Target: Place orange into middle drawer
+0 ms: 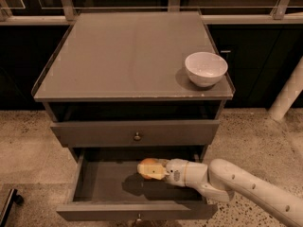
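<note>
Next, my gripper lets go of the orange on the middle drawer's bottom near its centre (144, 174), just ahead of my fingers.
The middle drawer (94, 188) is pulled open below the shut grey drawer above it (94, 134). My gripper (158, 170) reaches in from the right, over the drawer's inside, and is shut on the orange (148, 167). The orange is held a little above the drawer floor, near the middle, with its shadow under it. The white arm (246, 183) comes in from the lower right corner.
A white bowl (205, 68) stands on the right front part of the cabinet top (118, 56). A white post (289, 90) leans at the right. The floor is speckled stone. A dark object (8, 203) sits at the lower left edge.
</note>
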You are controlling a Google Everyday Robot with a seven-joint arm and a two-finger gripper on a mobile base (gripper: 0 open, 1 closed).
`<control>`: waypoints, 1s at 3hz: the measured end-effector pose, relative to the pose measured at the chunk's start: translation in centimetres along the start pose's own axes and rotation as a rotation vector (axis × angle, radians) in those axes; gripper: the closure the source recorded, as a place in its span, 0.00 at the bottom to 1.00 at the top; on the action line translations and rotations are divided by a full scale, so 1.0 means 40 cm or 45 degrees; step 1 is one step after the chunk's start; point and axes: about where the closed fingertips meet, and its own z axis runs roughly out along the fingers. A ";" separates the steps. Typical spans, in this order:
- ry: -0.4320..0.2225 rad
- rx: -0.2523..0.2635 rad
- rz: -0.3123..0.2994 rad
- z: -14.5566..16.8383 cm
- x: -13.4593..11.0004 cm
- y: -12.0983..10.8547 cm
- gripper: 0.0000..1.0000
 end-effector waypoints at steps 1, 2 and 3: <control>0.014 0.003 0.069 0.039 0.041 -0.047 1.00; 0.026 0.001 0.123 0.090 0.082 -0.121 1.00; 0.036 0.014 0.168 0.125 0.116 -0.185 1.00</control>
